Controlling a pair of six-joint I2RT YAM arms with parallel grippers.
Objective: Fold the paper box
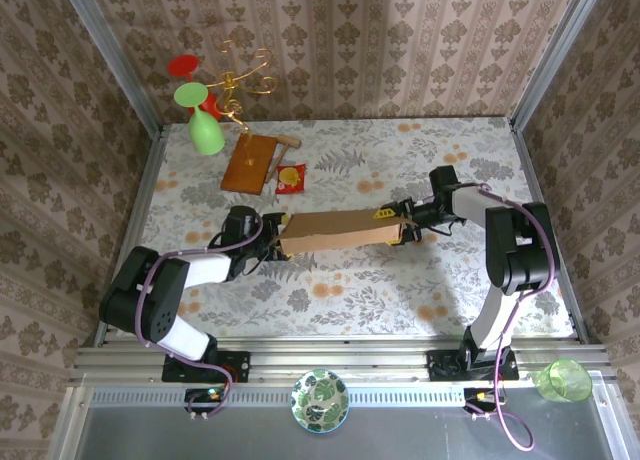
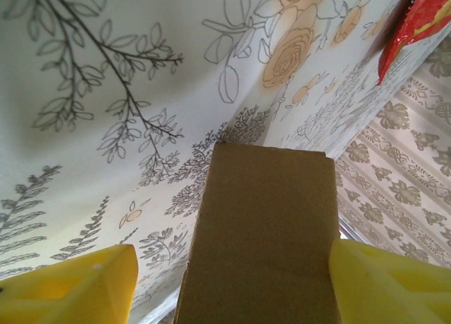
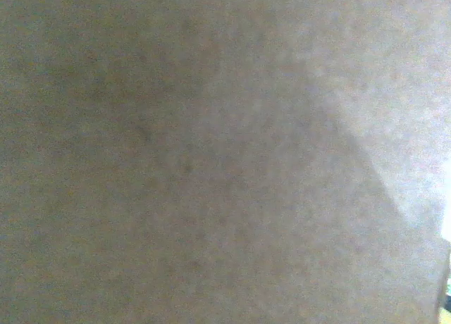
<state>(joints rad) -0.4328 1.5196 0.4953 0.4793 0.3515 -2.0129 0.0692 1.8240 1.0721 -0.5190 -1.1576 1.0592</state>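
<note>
Next, my left gripper closes on both panel edges (image 2: 258, 271) before my right gripper opens, because there is a gap between the box panel and my left gripper's finger.
The paper box (image 1: 340, 228) is a long brown cardboard shape stretched left to right across the middle of the table, between my two grippers. My left gripper (image 1: 274, 242) is at its left end. In the left wrist view the jaws of the left gripper (image 2: 232, 253) stand open around the box panel (image 2: 261, 225). The left yellow finger (image 2: 77, 285) stands apart from the cardboard, and the right finger (image 2: 387, 282) lies against its edge. My right gripper (image 1: 405, 226) is shut on the box's right end, a finger on either side. Plain cardboard (image 3: 211, 155) lies close up against the right wrist camera.
An orange-brown wooden board (image 1: 248, 164) and a red packet (image 1: 291, 179) (image 2: 416, 21) lie behind the box. A green glass (image 1: 205, 130), a red glass (image 1: 190, 75) and a gold wire stand (image 1: 245, 75) are at the back left. A patterned plate (image 1: 320, 401) and a green cup (image 1: 563, 380) sit on the front rail.
</note>
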